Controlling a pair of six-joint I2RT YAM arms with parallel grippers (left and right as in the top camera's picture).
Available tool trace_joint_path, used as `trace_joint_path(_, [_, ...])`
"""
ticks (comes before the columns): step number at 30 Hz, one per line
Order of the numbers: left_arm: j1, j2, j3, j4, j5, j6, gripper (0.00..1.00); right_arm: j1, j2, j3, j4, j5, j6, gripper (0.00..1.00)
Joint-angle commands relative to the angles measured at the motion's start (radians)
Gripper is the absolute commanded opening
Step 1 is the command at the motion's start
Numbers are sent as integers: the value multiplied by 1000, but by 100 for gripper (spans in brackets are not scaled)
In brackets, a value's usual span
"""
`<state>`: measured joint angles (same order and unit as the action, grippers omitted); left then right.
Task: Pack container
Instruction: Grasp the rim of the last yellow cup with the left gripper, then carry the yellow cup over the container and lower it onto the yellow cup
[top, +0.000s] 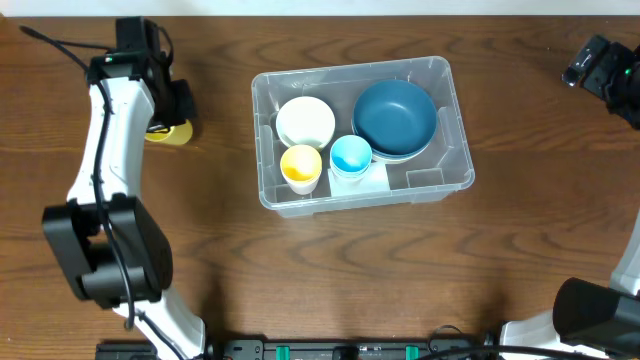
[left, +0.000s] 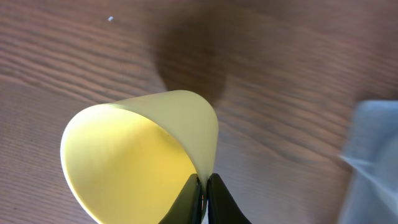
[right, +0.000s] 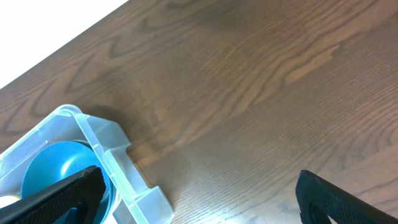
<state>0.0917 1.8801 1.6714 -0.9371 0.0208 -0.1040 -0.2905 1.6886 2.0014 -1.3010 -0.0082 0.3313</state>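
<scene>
The robot's left gripper needs to release its yellow cup, which is held above the table now, inside the yellow cup (top: 301, 164) that stands next to the light blue cup.
The clear plastic container (top: 440, 180) sits mid-table and holds a white bowl (top: 305, 120), a dark blue bowl (top: 394, 117), a yellow cup (top: 300, 166) and a light blue cup (top: 351, 156). Its corner also shows in the right wrist view (right: 109, 146). My left gripper (left: 203, 186) is shut on the rim of a second yellow cup (left: 143, 149), held above the table left of the container; the cup shows in the overhead view (top: 172, 131). My right gripper (right: 199, 199) is open and empty, high at the far right of the table (top: 600, 65).
The brown wooden table (top: 330, 270) lies all round the container. A white surface borders its far edge (right: 50, 31). The arm bases stand at the near edge, left (top: 100, 250) and right (top: 600, 310).
</scene>
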Motion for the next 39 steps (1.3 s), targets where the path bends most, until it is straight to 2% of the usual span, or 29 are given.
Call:
trace_joint_path(1, [-46, -135, 3, -5, -2, -5, 6, 2, -1, -1, -1, 0, 12, 99])
trace_joint_path(10, [-234, -356, 3, -36, -2, -5, 6, 2, -1, -1, -1, 0, 12, 99])
trace_joint_path(17, [-441, -372, -1, -150, -2, -5, 6, 2, -1, -1, -1, 0, 12, 99])
trace_joint_path(22, [-549, -362, -6, -165, -2, -5, 6, 2, -1, -1, -1, 0, 12, 99])
trace_joint_path(29, [-619, -341, -19, -165, -3, -5, 6, 2, -1, -1, -1, 0, 12, 99])
trace_joint_path(39, [-629, -229, -36, -165, -2, -5, 6, 2, -1, -1, -1, 0, 12, 99])
